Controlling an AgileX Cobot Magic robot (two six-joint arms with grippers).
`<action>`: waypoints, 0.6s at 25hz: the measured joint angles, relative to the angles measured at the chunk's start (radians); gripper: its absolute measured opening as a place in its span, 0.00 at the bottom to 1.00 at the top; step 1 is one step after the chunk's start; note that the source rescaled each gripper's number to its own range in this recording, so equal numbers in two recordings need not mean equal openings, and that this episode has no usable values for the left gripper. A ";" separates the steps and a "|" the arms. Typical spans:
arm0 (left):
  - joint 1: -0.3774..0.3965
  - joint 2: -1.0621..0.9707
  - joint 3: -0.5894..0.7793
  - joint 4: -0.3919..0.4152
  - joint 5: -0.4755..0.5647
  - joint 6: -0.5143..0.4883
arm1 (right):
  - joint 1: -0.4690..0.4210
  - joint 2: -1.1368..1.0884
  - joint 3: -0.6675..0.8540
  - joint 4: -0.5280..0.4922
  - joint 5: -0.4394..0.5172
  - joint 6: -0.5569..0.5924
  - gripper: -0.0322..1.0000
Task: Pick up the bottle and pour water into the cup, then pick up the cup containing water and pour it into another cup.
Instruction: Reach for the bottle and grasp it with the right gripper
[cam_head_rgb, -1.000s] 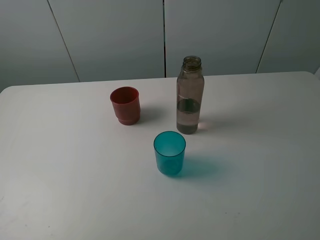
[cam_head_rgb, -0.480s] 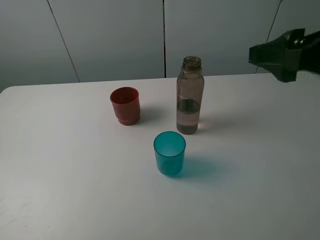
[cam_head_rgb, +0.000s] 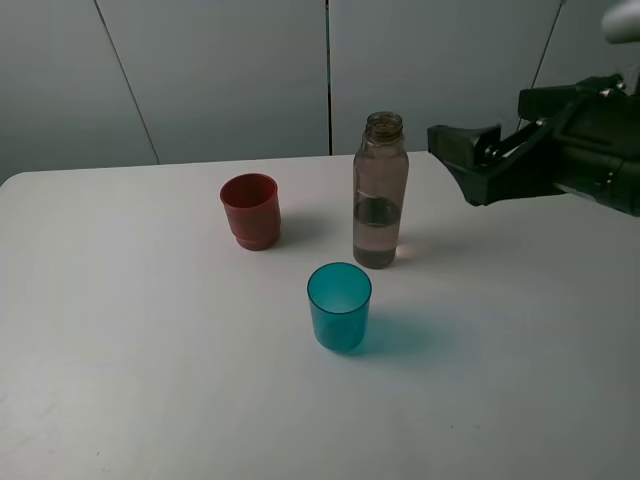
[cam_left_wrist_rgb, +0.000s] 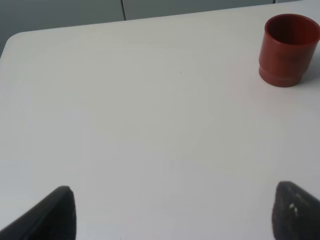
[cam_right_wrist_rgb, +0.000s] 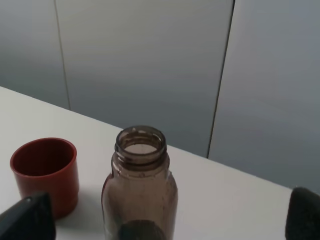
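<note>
The smoky grey-brown bottle is next for my right gripper, which should go to it and close around the middle of its body (cam_head_rgb: 379, 206) (cam_right_wrist_rgb: 141, 226), near the surface of the water.
The smoky grey-brown bottle (cam_head_rgb: 380, 190) stands upright near the table's middle with some water in its lower part. It also shows in the right wrist view (cam_right_wrist_rgb: 140, 175). The teal cup (cam_head_rgb: 339, 305) stands in front of it, upright. The red cup (cam_head_rgb: 250, 210) stands to the bottle's left and shows in both wrist views (cam_left_wrist_rgb: 288, 50) (cam_right_wrist_rgb: 46, 175). My right gripper (cam_head_rgb: 458, 162) is open, just right of the bottle at neck height, apart from it; in the right wrist view the gripper (cam_right_wrist_rgb: 165, 220) has its fingertips wide either side of the bottle. My left gripper (cam_left_wrist_rgb: 175, 217) is open over bare table, short of the red cup, and out of the high view.
The white table (cam_head_rgb: 150, 350) has a rounded far left corner. Grey wall panels (cam_head_rgb: 230, 70) stand right behind its far edge.
My right arm has come in from the right and moved left toward the bottle; one second ago it was out of view. The bottle and cups have not moved.
</note>
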 joint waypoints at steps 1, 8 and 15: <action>0.000 0.000 0.000 0.000 0.000 0.000 | 0.000 0.020 0.000 -0.018 -0.015 0.000 1.00; 0.000 0.000 0.000 0.000 0.000 0.004 | -0.029 0.164 0.000 -0.177 -0.136 0.130 1.00; -0.002 0.000 0.000 0.000 0.000 0.007 | -0.195 0.308 0.000 -0.518 -0.344 0.498 1.00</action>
